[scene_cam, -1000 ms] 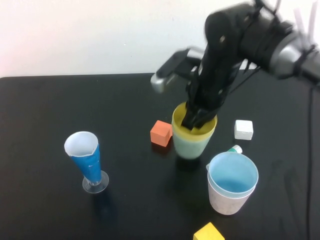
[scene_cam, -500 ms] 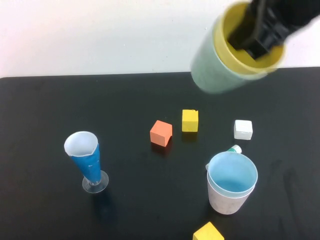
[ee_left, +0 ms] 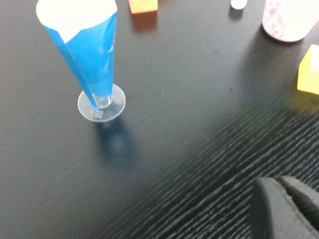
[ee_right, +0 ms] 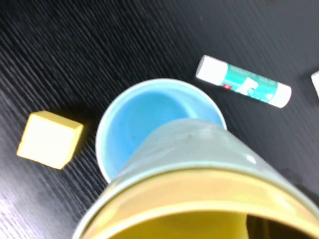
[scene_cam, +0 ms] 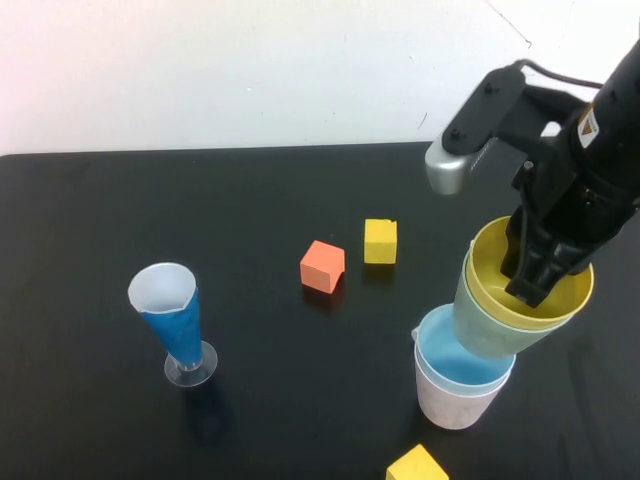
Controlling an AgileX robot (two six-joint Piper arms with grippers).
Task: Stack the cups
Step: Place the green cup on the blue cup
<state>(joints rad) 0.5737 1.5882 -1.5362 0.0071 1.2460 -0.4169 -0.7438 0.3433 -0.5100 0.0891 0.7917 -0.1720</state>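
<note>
I will let go of the yellow cup and green cup, now hanging tilted in the air, with my right gripper inside the blue cup (scene_cam: 467,350) (ee_right: 160,131), which is nested in the pink cup.
My right gripper (scene_cam: 535,282) is shut on the rim of the yellow cup (scene_cam: 500,262), with one finger inside it. The yellow cup is nested in the green cup (scene_cam: 482,325). Both hang tilted in the air, the green cup's base just over the mouth of the light blue cup (scene_cam: 450,365). The blue cup sits inside the pink cup (scene_cam: 450,408), which stands on the table at the front right. In the right wrist view the green cup (ee_right: 199,144) overlaps the blue cup (ee_right: 142,119). My left gripper (ee_left: 284,199) is shut and holds nothing, low over the table near the front.
A blue-and-white paper cone (scene_cam: 170,312) on a clear stem stands at the left. An orange cube (scene_cam: 322,266) and a yellow cube (scene_cam: 380,241) lie mid-table. Another yellow cube (scene_cam: 417,465) is at the front edge. A glue stick (ee_right: 242,82) lies beside the blue cup.
My right gripper lifted the yellow-and-green cup pair from mid-table, uncovering a yellow cube, swung it up and to the right, then lowered it over the blue cup. The left arm is still.
</note>
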